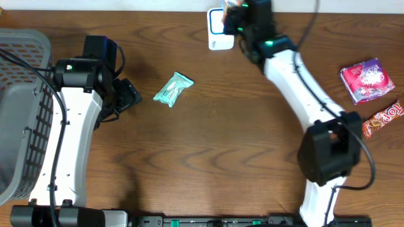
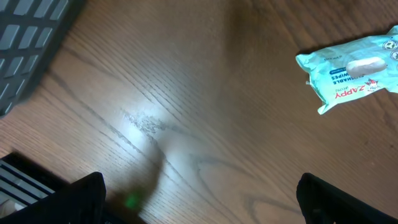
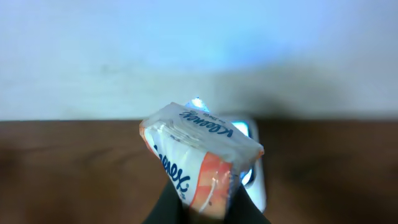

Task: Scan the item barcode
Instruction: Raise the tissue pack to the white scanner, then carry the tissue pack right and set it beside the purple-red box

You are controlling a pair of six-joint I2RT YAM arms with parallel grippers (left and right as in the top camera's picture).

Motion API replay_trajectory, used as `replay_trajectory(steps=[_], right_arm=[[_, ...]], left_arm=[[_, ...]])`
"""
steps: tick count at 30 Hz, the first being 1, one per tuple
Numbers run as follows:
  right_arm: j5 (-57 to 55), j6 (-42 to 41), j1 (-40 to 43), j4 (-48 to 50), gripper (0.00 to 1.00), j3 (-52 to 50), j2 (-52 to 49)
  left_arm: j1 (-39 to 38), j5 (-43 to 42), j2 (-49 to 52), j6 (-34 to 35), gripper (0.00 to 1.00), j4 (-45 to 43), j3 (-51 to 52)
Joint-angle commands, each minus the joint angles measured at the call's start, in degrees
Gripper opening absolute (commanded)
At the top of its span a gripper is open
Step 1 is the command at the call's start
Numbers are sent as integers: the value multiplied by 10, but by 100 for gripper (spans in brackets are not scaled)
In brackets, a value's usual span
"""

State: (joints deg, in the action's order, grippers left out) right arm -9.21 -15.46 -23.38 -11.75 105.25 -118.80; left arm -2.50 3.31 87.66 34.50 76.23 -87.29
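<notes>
Next, my right gripper puts the Kleenex tissue pack down beside the purple and red packet (image 1: 341, 96), toward the middle of the table.
My right gripper (image 1: 232, 15) is at the far edge of the table, shut on a white and orange Kleenex tissue pack (image 3: 200, 157). In the right wrist view the pack sticks up from between the dark fingers (image 3: 166, 208). It is held just in front of the white barcode scanner (image 1: 218, 33), whose blue light (image 3: 249, 132) glows behind the pack. My left gripper (image 1: 129, 94) hangs open over bare wood, its two fingertips (image 2: 84, 198) wide apart with nothing between them. A teal wipes pack (image 1: 173, 89) lies on the table just right of it and shows at the upper right of the left wrist view (image 2: 351, 68).
A grey basket (image 1: 25, 113) stands at the left edge of the table, and its corner shows in the left wrist view (image 2: 31, 37). A purple and red packet (image 1: 367, 79) and a red candy bar (image 1: 382, 119) lie at the right edge.
</notes>
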Motion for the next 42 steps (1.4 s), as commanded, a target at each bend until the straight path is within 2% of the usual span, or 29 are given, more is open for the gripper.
replay_trajectory(steps=[1,6,12,18,23,30,33,37,42], right_arm=[[-182,142,-25,-6,1,40,-85],[-204,144,-29,-10,1,100,-175],[-209,122,-17,-36,1,142,-177],[-208,107,19,-174,1,245,-151],[-202,63,74,-304,1,294,-128],[-197,63,163,-473,1,290,-123],[-140,63,202,-527,1,273,-123],[-67,63,251,-578,1,245,-123],[-44,63,294,-600,1,215,-123]], left_arm=[[1,3,0,-1,98,2,2],[1,3,0,-1,98,2,2],[1,3,0,-1,98,2,2],[1,3,0,-1,98,2,2],[1,3,0,-1,98,2,2],[1,3,0,-1,98,2,2],[1,3,0,-1,98,2,2],[1,3,0,-1,98,2,2],[1,3,0,-1,98,2,2]])
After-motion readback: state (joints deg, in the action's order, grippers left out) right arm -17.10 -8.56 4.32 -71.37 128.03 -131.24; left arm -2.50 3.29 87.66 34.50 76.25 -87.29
